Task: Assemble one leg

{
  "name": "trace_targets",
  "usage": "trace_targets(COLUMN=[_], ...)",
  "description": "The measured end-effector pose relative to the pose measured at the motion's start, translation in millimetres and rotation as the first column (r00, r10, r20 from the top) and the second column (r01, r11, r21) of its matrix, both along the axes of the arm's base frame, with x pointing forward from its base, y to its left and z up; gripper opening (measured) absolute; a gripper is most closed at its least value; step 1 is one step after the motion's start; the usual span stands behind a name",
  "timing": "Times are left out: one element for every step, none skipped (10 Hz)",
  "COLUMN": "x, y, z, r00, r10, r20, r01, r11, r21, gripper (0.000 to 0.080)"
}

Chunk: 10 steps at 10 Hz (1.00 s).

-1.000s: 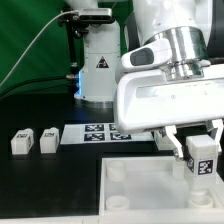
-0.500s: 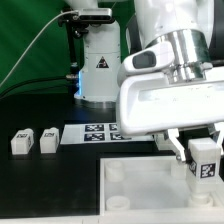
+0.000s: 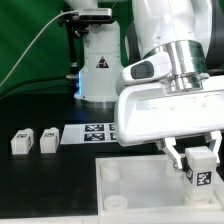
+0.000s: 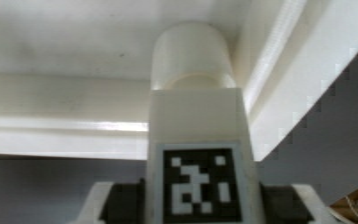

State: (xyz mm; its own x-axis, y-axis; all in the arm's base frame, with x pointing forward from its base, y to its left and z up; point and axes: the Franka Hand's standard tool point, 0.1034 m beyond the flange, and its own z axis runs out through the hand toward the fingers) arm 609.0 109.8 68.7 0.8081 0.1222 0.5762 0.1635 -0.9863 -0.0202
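My gripper slants against the leg standing in the tray's corner, so I will open, straighten above the leg and take its top (image 3: pixel 202 157) before turning it in.
My gripper (image 3: pixel 199 163) is shut on a white leg (image 3: pixel 201 170) with a black-and-white tag on its face. It holds the leg upright over the far right part of the large white tray (image 3: pixel 130 182). In the wrist view the leg (image 4: pixel 201 120) runs out from between my fingers (image 4: pixel 115 203), its rounded tip close to an inner corner of the tray (image 4: pixel 51 100). Two more legs (image 3: pixel 21 141) (image 3: pixel 49 139) lie on the black table at the exterior view's left.
The marker board (image 3: pixel 92 132) lies flat behind the tray. A white robot base (image 3: pixel 98 62) with a warning triangle stands at the back. A green backdrop hangs behind, at the exterior view's left.
My gripper has moved down with the leg, bringing it lower over the tray's right part.
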Motion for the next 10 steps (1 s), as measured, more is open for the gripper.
trace_targets(x=[-0.3, -3.1, -3.2, -3.4, -3.5, -3.7, -3.7, -3.8, -3.8, -3.9], y=[0.0, 0.6, 0.5, 0.5, 0.5, 0.5, 0.4, 0.5, 0.4, 0.4], z=[0.1, -5.0, -5.3, -5.7, -5.9, -6.1, -6.2, -6.3, -6.4, -6.5], r00=[1.000, 0.999, 0.999, 0.999, 0.999, 0.999, 0.999, 0.999, 0.999, 0.999], r10=[0.001, 0.004, 0.004, 0.004, 0.004, 0.004, 0.004, 0.004, 0.004, 0.004], r20=[-0.008, -0.042, -0.042, -0.043, -0.043, -0.044, -0.044, -0.044, -0.044, -0.044], r01=[-0.001, -0.004, -0.004, -0.004, -0.004, -0.004, -0.004, -0.004, -0.004, -0.004], r11=[1.000, 1.000, 1.000, 1.000, 1.000, 1.000, 1.000, 1.000, 1.000, 1.000], r21=[0.000, -0.001, -0.001, -0.001, -0.001, -0.001, -0.001, -0.001, -0.001, -0.001], gripper=[0.0291, 0.0391, 0.0528, 0.0528, 0.0612, 0.0642, 0.0642, 0.0648, 0.0648, 0.0649])
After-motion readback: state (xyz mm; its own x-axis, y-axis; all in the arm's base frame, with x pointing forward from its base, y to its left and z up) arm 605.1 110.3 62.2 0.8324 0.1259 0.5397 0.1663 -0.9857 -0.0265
